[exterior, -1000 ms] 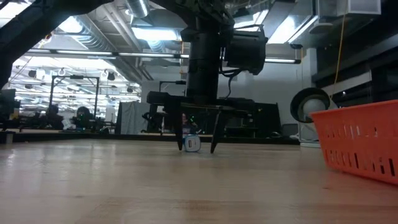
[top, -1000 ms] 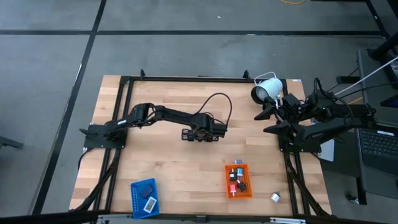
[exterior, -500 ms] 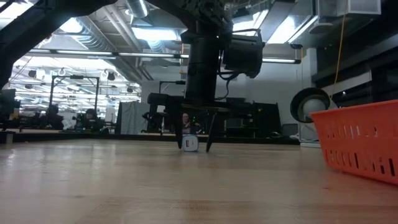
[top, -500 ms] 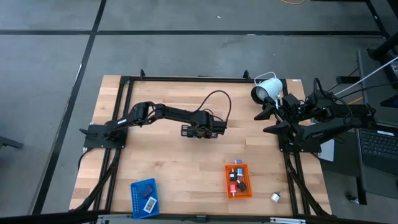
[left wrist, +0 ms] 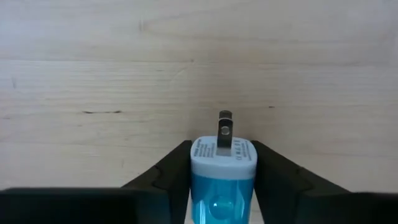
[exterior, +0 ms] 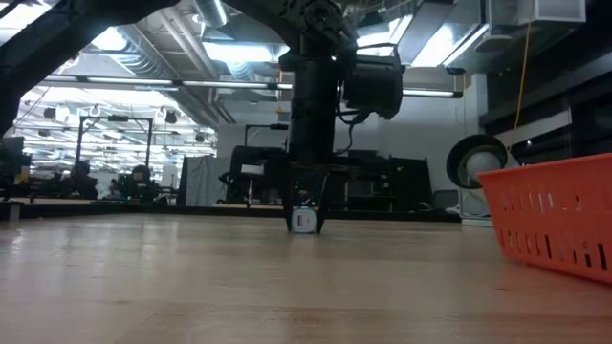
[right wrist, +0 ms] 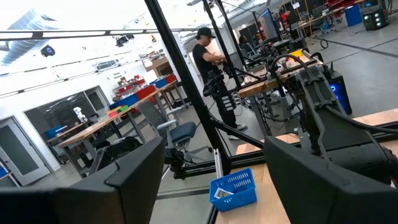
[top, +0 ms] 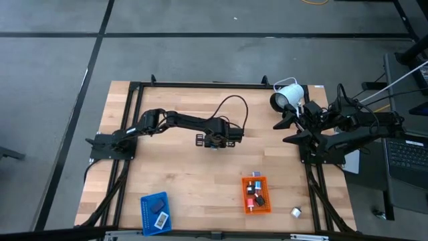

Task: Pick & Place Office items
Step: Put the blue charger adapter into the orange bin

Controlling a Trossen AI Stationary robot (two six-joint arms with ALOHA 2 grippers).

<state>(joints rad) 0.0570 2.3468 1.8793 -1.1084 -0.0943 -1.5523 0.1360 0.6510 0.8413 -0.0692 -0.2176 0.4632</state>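
Next, I let go of the light-blue piece with my left gripper in the middle of the orange tray (top: 257, 195), among the small pieces.
My left gripper (top: 212, 142) reaches over the middle of the table, pointing down, shut on a small light-blue piece with a white end and a metal prong (left wrist: 222, 174). In the low view the piece (exterior: 304, 222) stands on the wood between the fingers. Several small pieces lie in the orange tray (top: 255, 194), and flat dark-blue and white rectangles lie in the blue tray (top: 155, 211). My right gripper (top: 286, 132) waits open at the table's right edge. My left gripper pinches the light-blue piece by its two opposite sides (left wrist: 202, 180) between the two fingers (left wrist: 171, 177). The fingers come from above, pointing down. The piece's lower end rests on the table (exterior: 304, 230), and its white end with the prong (left wrist: 224, 127) shows beyond the fingertips.
A big white round lamp-like device (top: 289, 96) stands at the far right. A small grey-white object (top: 296, 212) lies near the table's near right corner. The orange tray's wall (exterior: 559, 220) rises at the right of the low view. Bare wood surrounds the left gripper.
The left gripper's fingers, which stood wide apart on either side of the light-blue piece, have shut onto it. The piece has stayed on the table, shifted slightly sideways as the fingers met it.
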